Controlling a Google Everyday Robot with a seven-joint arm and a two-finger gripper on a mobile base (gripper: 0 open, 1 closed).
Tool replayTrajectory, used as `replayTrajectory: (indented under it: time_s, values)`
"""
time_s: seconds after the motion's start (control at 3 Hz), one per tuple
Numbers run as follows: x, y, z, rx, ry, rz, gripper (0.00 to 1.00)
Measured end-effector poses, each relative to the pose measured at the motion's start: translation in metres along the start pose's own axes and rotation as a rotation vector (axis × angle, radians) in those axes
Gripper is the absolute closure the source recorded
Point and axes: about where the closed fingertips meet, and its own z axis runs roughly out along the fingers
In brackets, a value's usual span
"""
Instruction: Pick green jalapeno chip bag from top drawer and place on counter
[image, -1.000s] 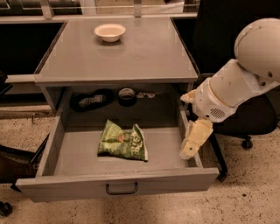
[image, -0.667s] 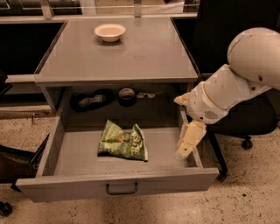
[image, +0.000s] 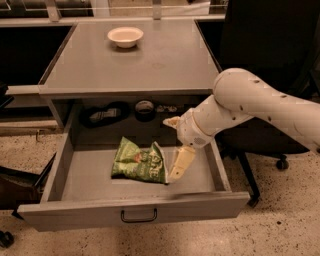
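My gripper needs to close on the end (image: 157, 157) of the green jalapeno chip bag in the open drawer that is nearest the white arm.
The green jalapeno chip bag (image: 137, 161) lies flat on the bottom of the open top drawer (image: 75, 215), a little left of its middle. My gripper (image: 170, 150) hangs inside the drawer at the bag's right edge, fingers spread open and empty. Its lower finger (image: 182, 162) points down beside the bag's right corner, and the upper finger (image: 171, 121) sits near the recess. The white arm reaches in from the right. The counter (image: 165, 60) is the grey cabinet top above the drawer.
A cream bowl (image: 125, 36) stands at the back of the counter. The dark recess behind the drawer holds a black object (image: 104, 115) and a roll (image: 144, 109). A black office chair (image: 270, 30) stands to the right, and another chair's base (image: 15, 185) is at the left.
My gripper has moved left across the drawer, from near its right wall to the bag's right edge. The bag has not moved.
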Motion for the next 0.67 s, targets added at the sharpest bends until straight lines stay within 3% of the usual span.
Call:
replayTrajectory:
  time_s: [0.33, 0.67]
  values:
    - [0.000, 0.000, 0.000, 0.000, 0.000, 0.000, 0.00]
    - [0.009, -0.011, 0.017, 0.022, -0.056, -0.025, 0.00]
